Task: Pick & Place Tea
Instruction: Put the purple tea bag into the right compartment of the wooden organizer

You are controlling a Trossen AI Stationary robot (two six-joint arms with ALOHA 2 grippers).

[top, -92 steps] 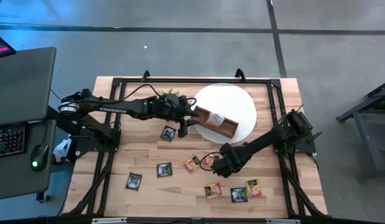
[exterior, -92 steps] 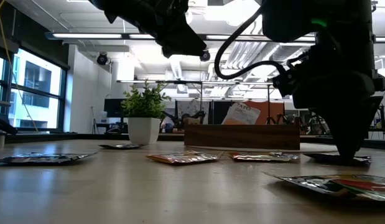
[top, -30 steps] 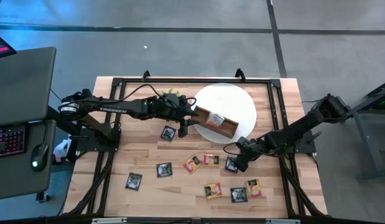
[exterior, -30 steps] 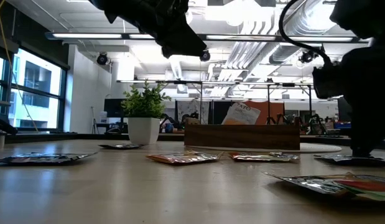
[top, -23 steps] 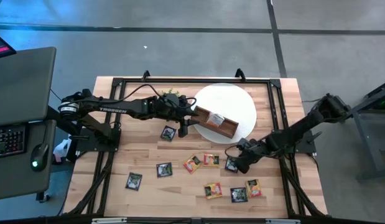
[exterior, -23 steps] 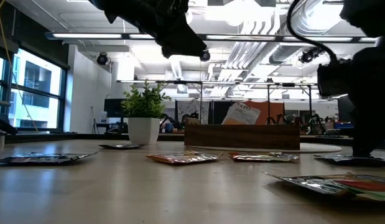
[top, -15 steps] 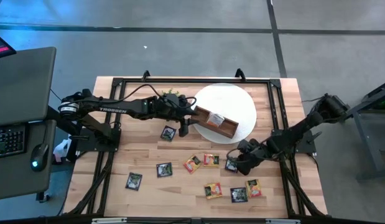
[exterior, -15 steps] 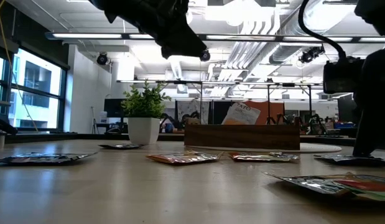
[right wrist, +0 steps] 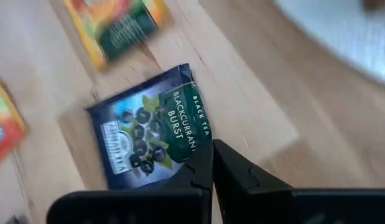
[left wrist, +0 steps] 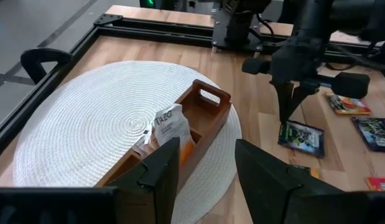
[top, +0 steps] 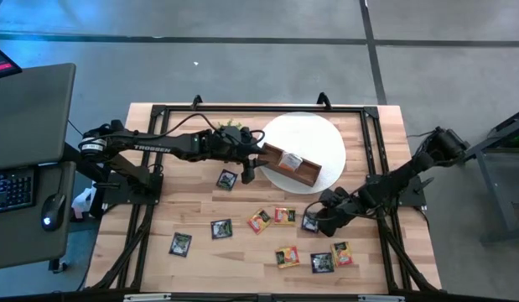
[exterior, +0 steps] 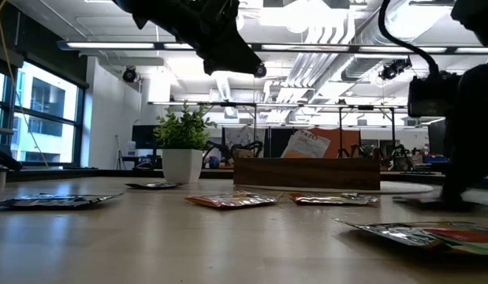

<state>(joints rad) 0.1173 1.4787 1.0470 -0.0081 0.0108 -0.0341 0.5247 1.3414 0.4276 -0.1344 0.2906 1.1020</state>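
I will release the black sachet, now down near the table's middle, from my right gripper in the wooden tray's end compartment (top: 309, 168) closest to my right arm.
Several small tea sachets lie flat on the wooden table: black ones (top: 227, 179) (top: 220, 228) and orange ones (top: 259, 221) (top: 286, 256). My right gripper (top: 314, 222) is down at a black sachet (right wrist: 152, 134) near the table's middle and is shut on it. My left gripper (top: 248, 171) hovers open above the table by the left end of the wooden tray (top: 291, 165). The tray stands on a round white mat (top: 313, 134). A white-and-orange sachet (left wrist: 170, 124) stands in the tray. My right gripper pinches the black sachet's edge (right wrist: 197, 148) near one corner, between its two fingertips. The fingers (left wrist: 285, 112) point down from above, slanting in from the table's right side. The rest of the sachet (left wrist: 302, 138) lies flat on the table.
A small green potted plant (top: 232, 130) stands at the far side, beside the mat. More sachets (top: 321, 262) (top: 340, 252) lie toward the near edge, close to my right gripper. A black frame (top: 259, 109) runs round the table.
My right gripper has edged a little toward the table's right edge, over the black sachet, and has shut on its edge. The sachet stays on the table. My left arm has kept still.
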